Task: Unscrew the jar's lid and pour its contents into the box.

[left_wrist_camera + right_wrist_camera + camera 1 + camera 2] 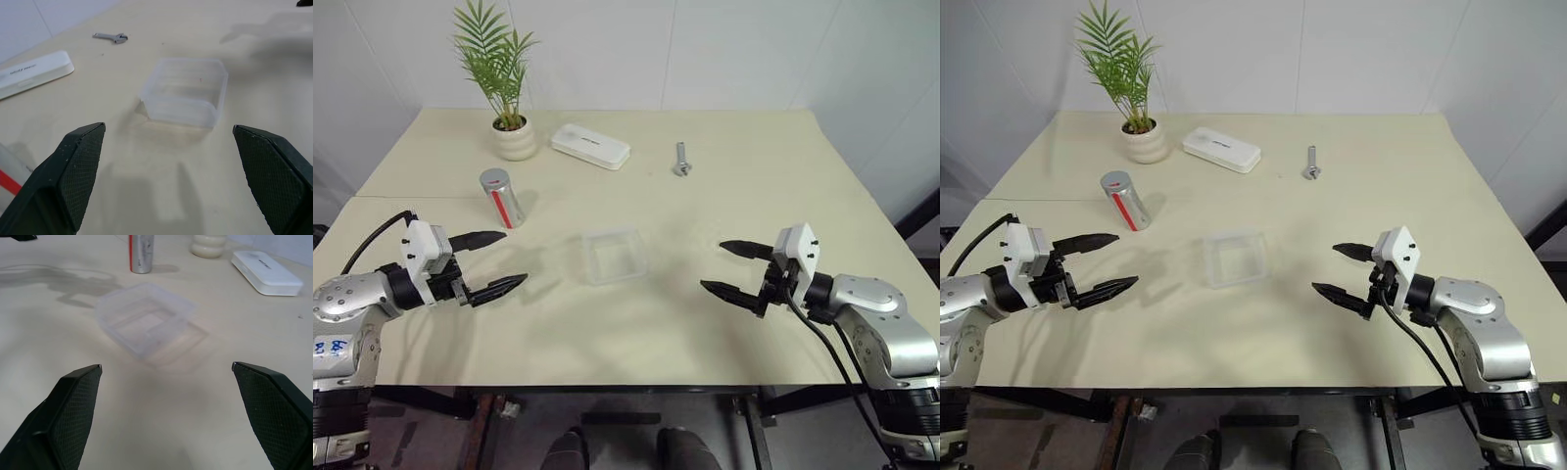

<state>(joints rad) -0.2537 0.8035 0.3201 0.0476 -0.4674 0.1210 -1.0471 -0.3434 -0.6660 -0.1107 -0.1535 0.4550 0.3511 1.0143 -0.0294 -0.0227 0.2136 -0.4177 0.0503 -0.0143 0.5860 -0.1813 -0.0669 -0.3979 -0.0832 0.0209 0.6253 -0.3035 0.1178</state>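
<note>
I need to close my left gripper on the middle of the silver jar's body (506, 206), below the grey lid, leaving it free for unscrewing.
The silver jar (501, 198) with its plain red strip stands upright on the table's left side, its grey lid (494, 179) on top; the contents are hidden inside. The clear square box (615, 255) sits at the table's centre and looks empty. My left gripper (515, 257) hovers open just in front of the jar and left of the box, holding nothing. On the other side of the box my right gripper (712, 264) is open and empty too. Both point inward at the box (186, 90), which lies ahead of the right fingers (274, 406) with the jar (141, 252) beyond.
A cream pot (514, 137) with a green palm stands at the back left. Beside it lies a flat white oblong case (590, 146), and a metal wrench (681, 160) lies further right. The table's front edge (626, 382) runs just below both arms.
</note>
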